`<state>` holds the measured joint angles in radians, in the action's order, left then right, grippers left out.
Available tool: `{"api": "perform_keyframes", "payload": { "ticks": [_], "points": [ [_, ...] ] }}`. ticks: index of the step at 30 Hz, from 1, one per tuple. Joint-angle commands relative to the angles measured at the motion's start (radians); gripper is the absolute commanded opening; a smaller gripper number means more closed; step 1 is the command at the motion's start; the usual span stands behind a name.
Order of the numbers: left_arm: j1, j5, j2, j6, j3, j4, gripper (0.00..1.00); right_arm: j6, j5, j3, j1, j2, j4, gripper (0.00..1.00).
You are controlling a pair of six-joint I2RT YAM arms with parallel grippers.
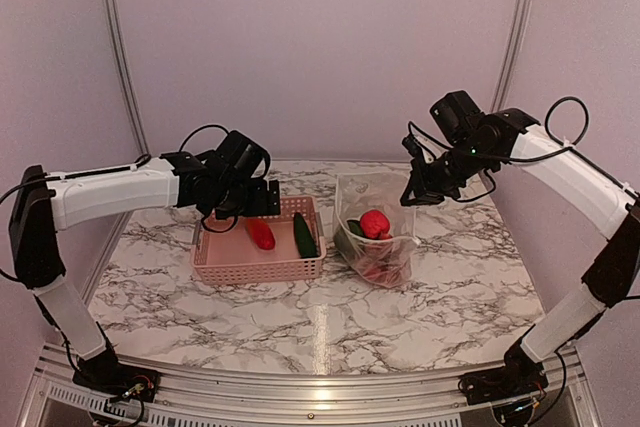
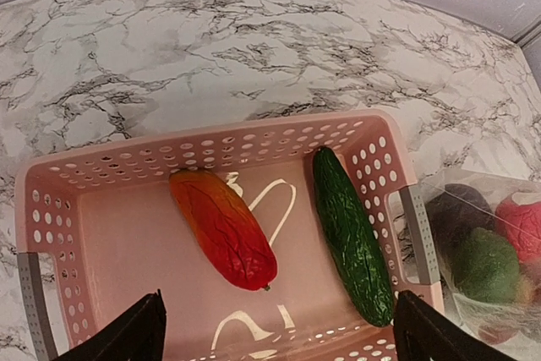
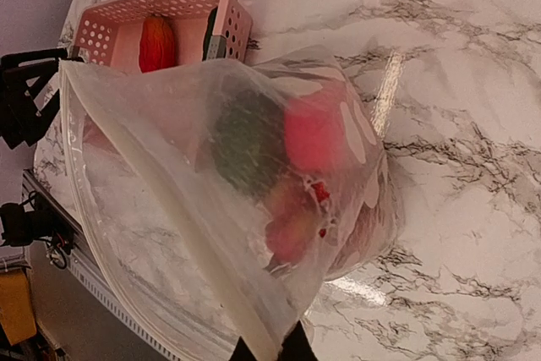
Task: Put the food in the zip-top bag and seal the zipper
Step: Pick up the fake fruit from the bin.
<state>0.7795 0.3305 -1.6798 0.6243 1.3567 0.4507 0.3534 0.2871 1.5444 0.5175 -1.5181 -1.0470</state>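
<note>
The robot's left gripper should next go to the red-orange food piece in the pink basket and close on the piece's red half (image 1: 263, 236) (image 2: 235, 245).
The pink basket (image 1: 225, 265) holds two food pieces: a red-orange one (image 2: 224, 227) (image 1: 261, 234) and a long green one (image 2: 352, 236) (image 1: 304, 235). My left gripper (image 2: 275, 340) (image 1: 238, 209) hangs open over the basket, both pieces lying between and ahead of its fingers. The clear zip-top bag (image 1: 375, 232) (image 3: 220, 200) stands to the right of the basket with red, green and dark food inside. Its mouth is open, and the zipper strip (image 3: 182, 243) runs along the edge. My right gripper (image 3: 272, 352) (image 1: 418, 192) is shut on the bag's upper right edge, holding it up.
Marble table (image 1: 330, 322) extends in front of the basket and bag. Pale pinkish-purple walls stand behind and at the sides. The basket's right wall nearly touches the bag.
</note>
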Motion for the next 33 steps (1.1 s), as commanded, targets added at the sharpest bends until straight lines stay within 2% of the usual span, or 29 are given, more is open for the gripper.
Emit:
{"api": "perform_keyframes", "payload": {
  "ticks": [1,8,13,19,28,33],
  "points": [
    [-0.024,-0.025,-0.068,0.006,-0.010,-0.113,0.93,-0.008,0.021,0.037,-0.007,0.004,0.021,0.00],
    [-0.040,0.046,-0.192,0.186,0.092,0.006,0.79,0.001,0.031,0.000,-0.007,0.028,0.044,0.00],
    [-0.042,0.014,-0.302,0.257,0.196,0.108,0.75,0.007,0.040,-0.016,-0.008,0.042,0.055,0.00],
    [-0.059,-0.001,-0.338,0.370,0.203,0.141,0.73,0.014,0.037,-0.034,-0.008,0.062,0.062,0.00],
    [-0.087,-0.066,-0.395,0.420,0.201,0.151,0.69,0.029,0.040,-0.069,-0.007,0.093,0.073,0.00],
    [-0.092,-0.068,-0.423,0.395,0.207,0.131,0.66,0.029,0.042,-0.072,-0.007,0.093,0.074,0.00]
  ]
}}
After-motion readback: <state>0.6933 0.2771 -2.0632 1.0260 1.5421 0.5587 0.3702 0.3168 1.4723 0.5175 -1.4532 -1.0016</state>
